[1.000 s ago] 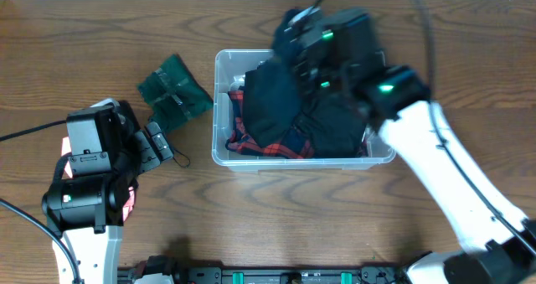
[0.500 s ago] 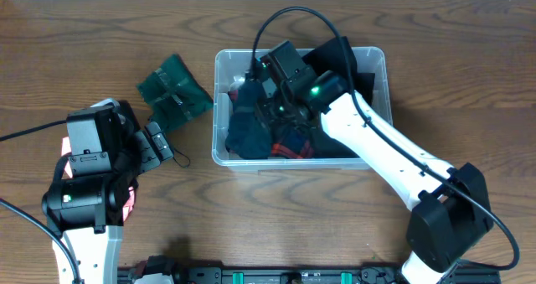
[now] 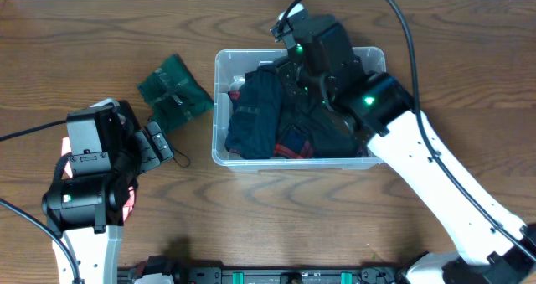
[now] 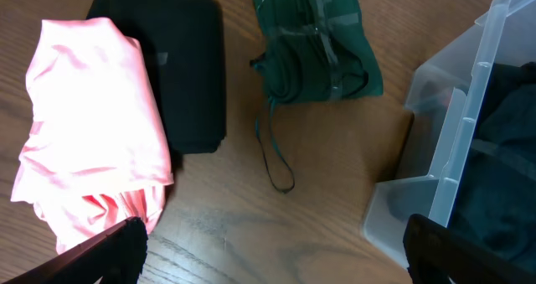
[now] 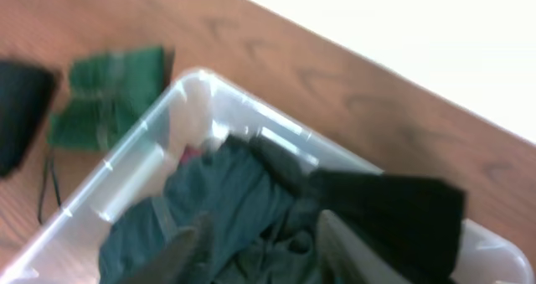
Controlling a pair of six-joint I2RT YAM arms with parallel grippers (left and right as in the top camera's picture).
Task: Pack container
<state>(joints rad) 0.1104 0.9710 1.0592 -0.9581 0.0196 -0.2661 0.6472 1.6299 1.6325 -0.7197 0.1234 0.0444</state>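
Next, my left gripper moves next to the folded green garment that is beside the container, and then closes on its taped middle [image 3: 172, 95] [image 4: 322, 31].
The container [image 3: 219, 108] is a clear plastic bin in the middle of the table. It holds a dark teal garment [image 3: 253, 116] at its left, black clothes [image 3: 335, 125] and a bit of red plaid. My right gripper [image 5: 268, 250] is open and empty, raised well above the container [image 5: 159, 125]. My left gripper [image 4: 268, 255] is open and empty, high above the table left of the container [image 4: 469, 125]. A folded green garment [image 3: 173, 90] lies on the table left of the container.
In the left wrist view a pink garment [image 4: 88, 125] and a folded black garment [image 4: 180, 66] lie on the table, with the green garment [image 4: 314, 41] and its loose cord [image 4: 272, 154] beside them. The right arm [image 3: 402, 142] crosses the container's right side.
The right arm carried a dark garment over the container, reached down into its left part, then drew back toward the far side. The teal garment now lies in the container. The left arm has not moved.
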